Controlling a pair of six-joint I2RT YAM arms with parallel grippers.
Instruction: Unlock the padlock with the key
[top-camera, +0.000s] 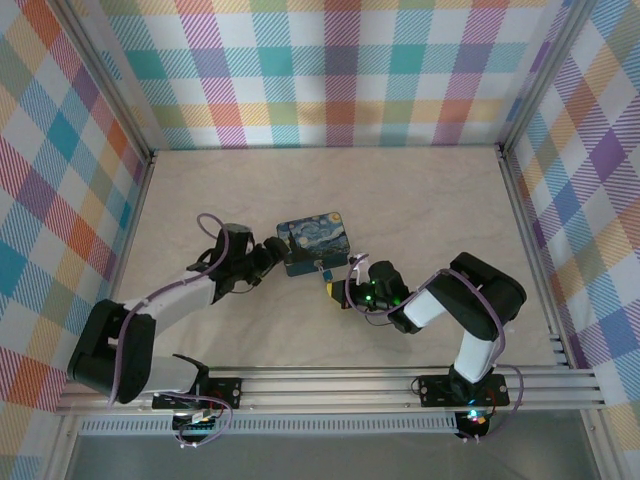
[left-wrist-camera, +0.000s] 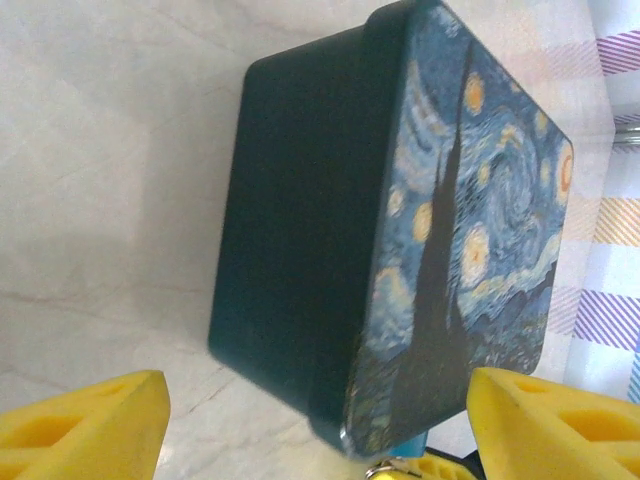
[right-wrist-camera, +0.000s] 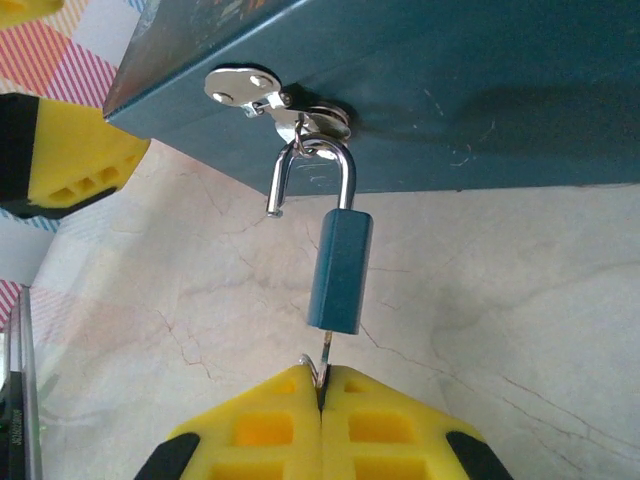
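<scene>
The open shackle is still hooked through the hasp while the robot's right gripper pinches just the key, so it should let go of the key and grip the padlock's shackle (right-wrist-camera: 347, 178).
The small dark-blue padlock (right-wrist-camera: 340, 270) hangs by its silvery shackle (right-wrist-camera: 312, 165) from the hasp (right-wrist-camera: 245, 88) on the Starry-Night tin (right-wrist-camera: 450, 90). One shackle leg ends free beside the body, out of its hole. The thin key (right-wrist-camera: 324, 350) is in the padlock's bottom end, and my right gripper (right-wrist-camera: 321, 385) is shut on its head. From above, the padlock (top-camera: 325, 271) lies at the tin's (top-camera: 312, 242) near edge, with the right gripper (top-camera: 335, 290) just in front of it. My left gripper (top-camera: 272, 252) stands open at the tin's left end, its yellow fingers (left-wrist-camera: 80, 420) straddling a corner of the tin (left-wrist-camera: 300, 220).
Metal frame rails (top-camera: 400, 385) run along the near table edge, and checkered walls (top-camera: 330, 70) close the other sides. A left finger (right-wrist-camera: 70, 150) sits close to the hasp side of the tin.
</scene>
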